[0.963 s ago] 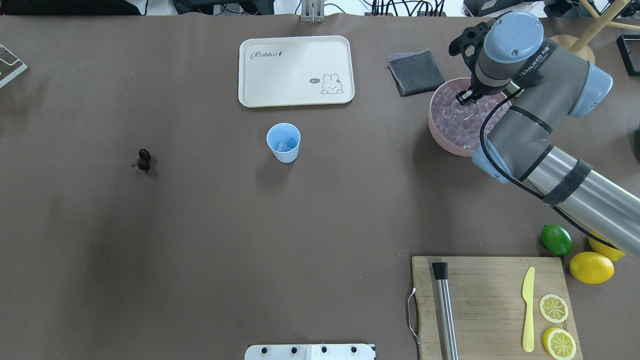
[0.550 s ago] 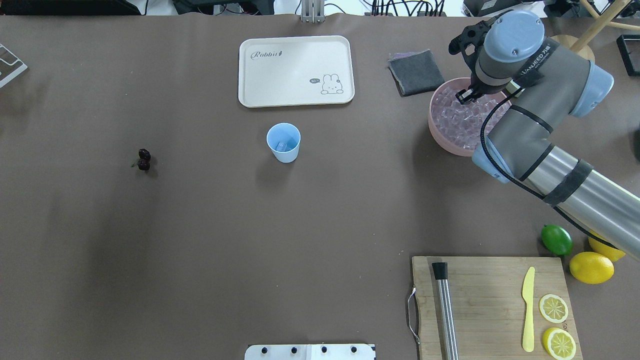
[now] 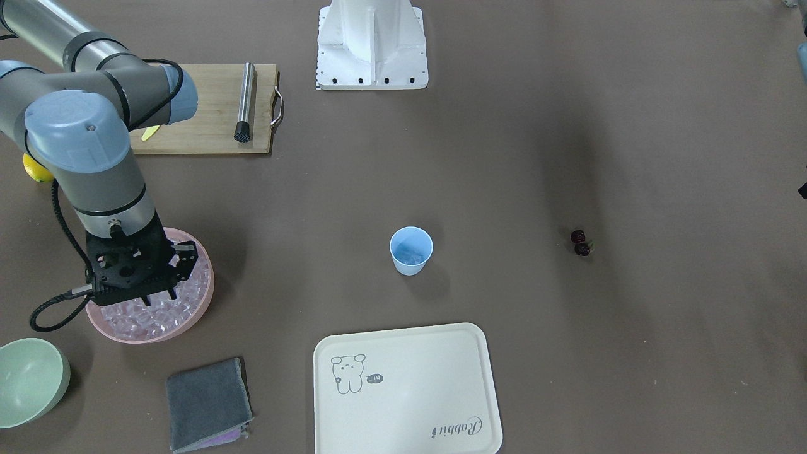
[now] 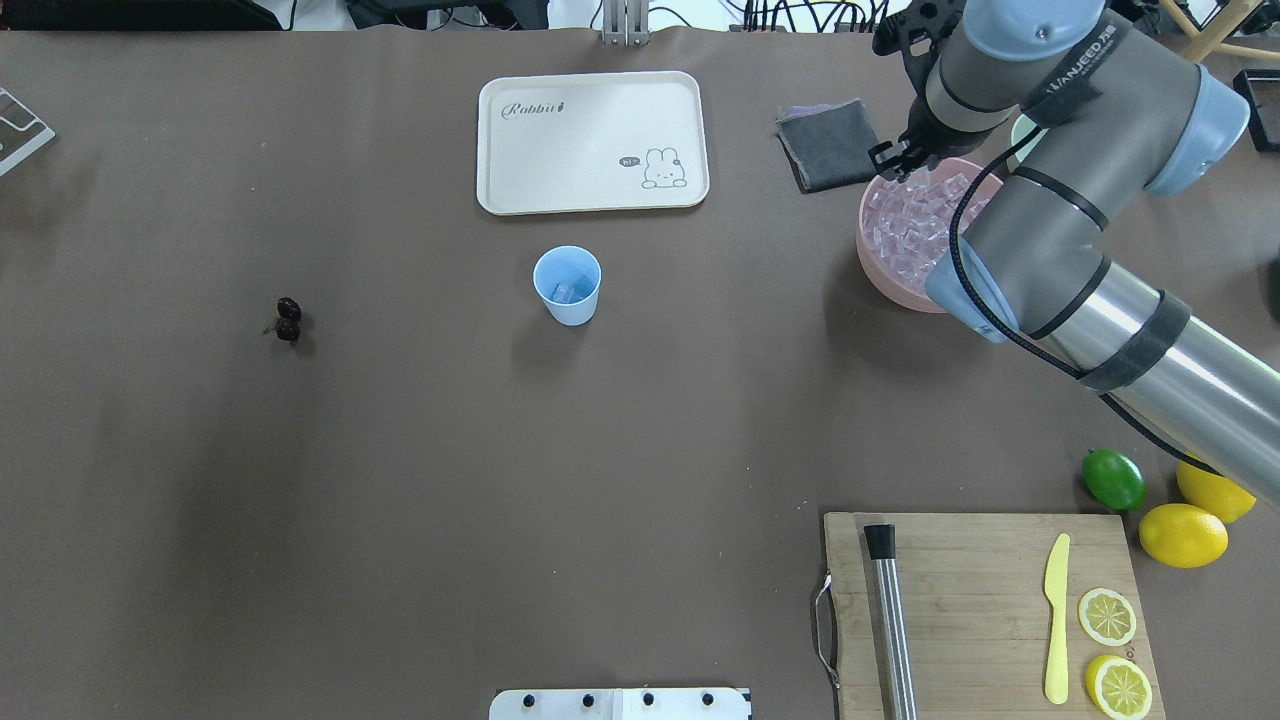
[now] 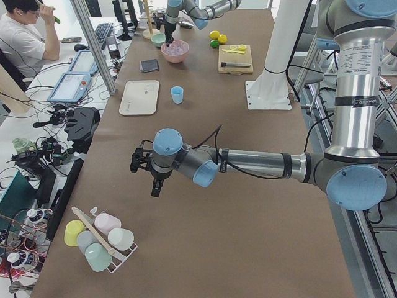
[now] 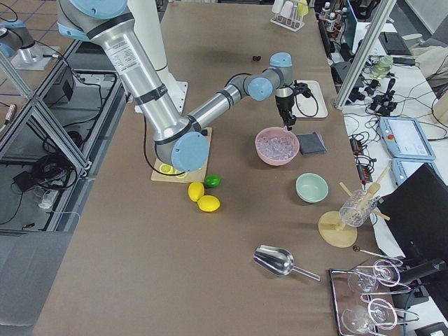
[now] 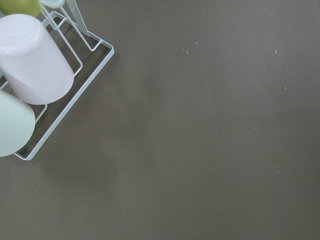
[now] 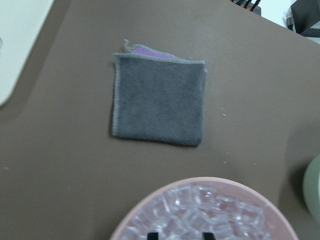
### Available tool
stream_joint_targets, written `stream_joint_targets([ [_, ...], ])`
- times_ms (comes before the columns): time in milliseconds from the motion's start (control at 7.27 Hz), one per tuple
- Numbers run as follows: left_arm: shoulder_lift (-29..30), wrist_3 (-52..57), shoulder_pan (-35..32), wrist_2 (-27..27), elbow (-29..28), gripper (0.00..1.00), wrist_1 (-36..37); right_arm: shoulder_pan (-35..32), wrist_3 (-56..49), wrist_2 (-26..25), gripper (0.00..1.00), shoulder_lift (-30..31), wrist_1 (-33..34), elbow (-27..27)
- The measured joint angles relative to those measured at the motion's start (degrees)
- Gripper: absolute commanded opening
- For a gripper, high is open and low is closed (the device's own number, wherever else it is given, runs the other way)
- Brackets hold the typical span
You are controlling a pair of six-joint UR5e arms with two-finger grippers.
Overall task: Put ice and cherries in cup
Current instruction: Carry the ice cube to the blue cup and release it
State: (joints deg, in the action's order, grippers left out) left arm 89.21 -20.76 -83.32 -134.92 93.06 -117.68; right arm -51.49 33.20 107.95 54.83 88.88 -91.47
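Next, my right gripper lets go of the ice cube on top of the ice inside the light-blue cup [image 3: 410, 250].
The light-blue cup [image 4: 567, 285] stands mid-table with some ice [image 4: 563, 292] in it; it also shows in the front view [image 3: 411, 250]. The cherries [image 4: 288, 319] lie far to its left on the table. The pink bowl [image 4: 868, 255] holds several ice cubes [image 4: 905, 220]. My right gripper [image 4: 893, 160] hangs above the bowl's far rim [image 3: 203, 296]. In the right wrist view its fingertips [image 8: 154, 235] stand close together, seemingly on one ice cube. My left gripper [image 5: 155, 186] hovers over bare table far from the cup; I cannot tell if it is open.
A grey cloth [image 4: 830, 145] lies just beyond the pink bowl, and a cream tray [image 4: 590, 140] behind the cup. A pale green bowl [image 3: 28, 378] sits near the pink bowl. A cutting board [image 4: 980, 610], lime [image 4: 1113, 479] and lemons [image 4: 1182, 535] are front right. A cup rack [image 7: 35, 60] is by the left gripper.
My right gripper has risen out of the ice in the pink bowl and shifted toward the bowl's far left rim. Cup and cherries have not moved.
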Motion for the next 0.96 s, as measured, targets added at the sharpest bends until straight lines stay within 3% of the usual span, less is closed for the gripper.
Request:
stream_joint_targets([
  [412,0.49,-0.01,0.03,0.03,-0.42,0.98,0.00,6.96,18.13,2.18,0.00,-13.16,0.22,5.15],
  [688,0.85,-0.06,0.07,0.09,-0.53,0.98,0.00,13.08,25.94,-0.78,0.00,-23.26,0.01,13.71],
  [962,1.12,-0.07,0.20,0.08,-0.64,0.98,0.00,16.36,27.97,-4.27,0.00,-27.93,-1.29,18.89],
])
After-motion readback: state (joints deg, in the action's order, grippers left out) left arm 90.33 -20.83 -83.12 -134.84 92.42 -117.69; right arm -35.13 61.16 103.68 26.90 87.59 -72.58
